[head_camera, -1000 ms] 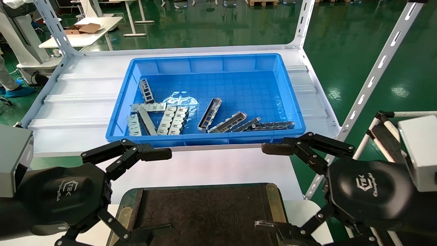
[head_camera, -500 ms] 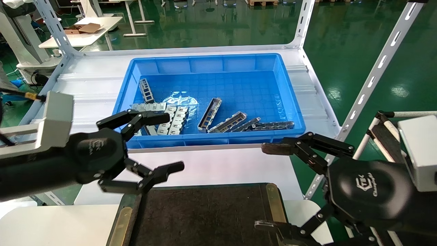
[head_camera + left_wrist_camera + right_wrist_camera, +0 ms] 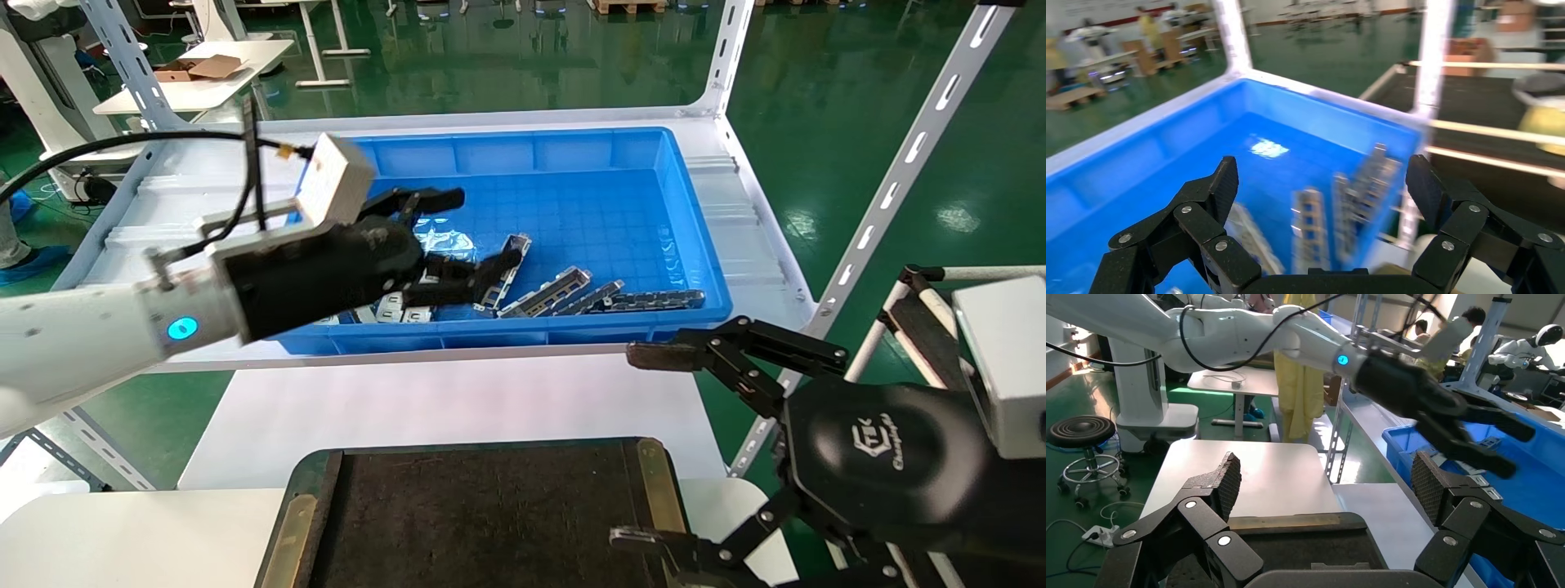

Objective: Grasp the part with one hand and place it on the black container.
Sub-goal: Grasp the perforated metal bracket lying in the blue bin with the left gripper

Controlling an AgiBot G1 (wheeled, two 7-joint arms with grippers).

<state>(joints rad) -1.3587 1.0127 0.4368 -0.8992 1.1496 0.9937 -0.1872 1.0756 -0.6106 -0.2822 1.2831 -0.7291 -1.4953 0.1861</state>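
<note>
Next, I move my left gripper to the silver-grey channel next to the flat plates and close it on the channel's long side (image 3: 505,248) (image 3: 1236,215) close to its far end.
The part (image 3: 516,242), a silver-grey channel, lies in the blue bin (image 3: 572,151), mostly hidden behind my left gripper's lower finger. My left gripper (image 3: 476,229) is open and empty, just above the part inside the bin. In the left wrist view the gripper (image 3: 1322,177) is wide open over a blurred channel with cutouts (image 3: 1309,236). The black container (image 3: 490,514) lies at the near edge and also shows in the right wrist view (image 3: 1291,539). My right gripper (image 3: 637,447) is open and empty, parked over the container's right end (image 3: 1326,474).
More metal pieces (image 3: 564,290) and dark rail strips (image 3: 654,300) lie right of the part; flat plates (image 3: 404,309) lie to its left. White slotted rack posts (image 3: 891,188) stand at the shelf corners. A white tabletop (image 3: 458,400) lies between bin and container.
My left arm has swung from beside the black container, forward and into the blue bin, staying open. The right arm has not moved.
</note>
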